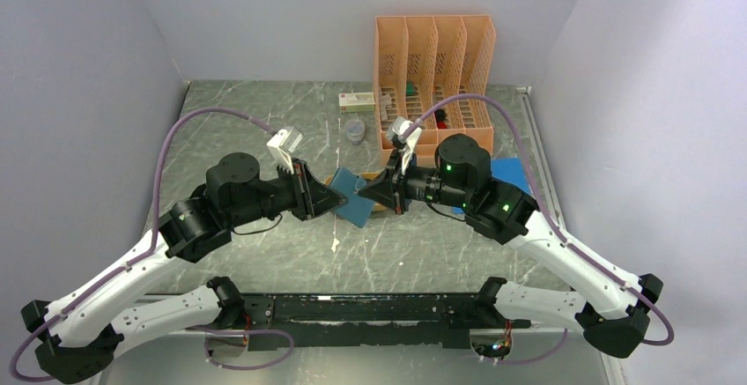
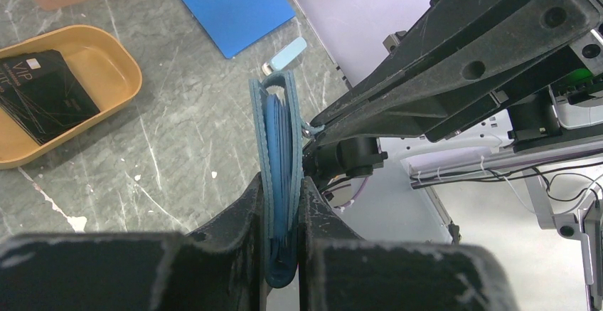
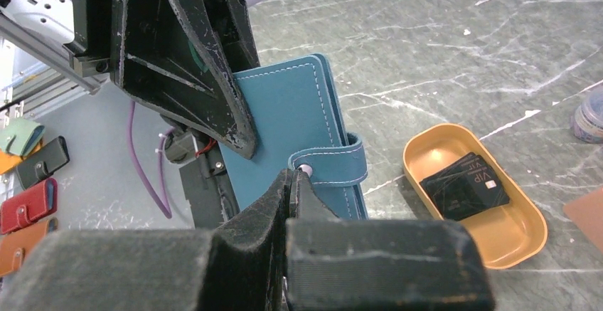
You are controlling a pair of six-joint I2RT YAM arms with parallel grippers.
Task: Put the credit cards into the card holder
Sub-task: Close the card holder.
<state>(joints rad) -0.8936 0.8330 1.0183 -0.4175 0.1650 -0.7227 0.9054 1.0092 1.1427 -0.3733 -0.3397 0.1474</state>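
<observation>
My left gripper is going to put the teal card holder down on the table (image 1: 336, 257) by the white mark in front of the orange tray.
The teal card holder (image 1: 354, 198) is closed and held above the table between both grippers. My left gripper (image 1: 339, 198) is shut on its spine end; the left wrist view shows it edge-on (image 2: 281, 147) between my fingers (image 2: 245, 211). My right gripper (image 3: 296, 177) is shut on the snap tab (image 3: 338, 169), which is still snapped over the cover (image 3: 284, 112). The black credit cards (image 3: 466, 186) lie stacked in the orange oval tray (image 3: 515, 243) on the table; they also show in the left wrist view (image 2: 43, 94).
An orange file organizer (image 1: 432, 59) stands at the back, with a white box (image 1: 357, 100) and a small clear cup (image 1: 354, 129) beside it. A flat bright-blue sheet (image 2: 231, 5) lies right of the tray. Several coloured pouches (image 3: 28, 204) lie off the table.
</observation>
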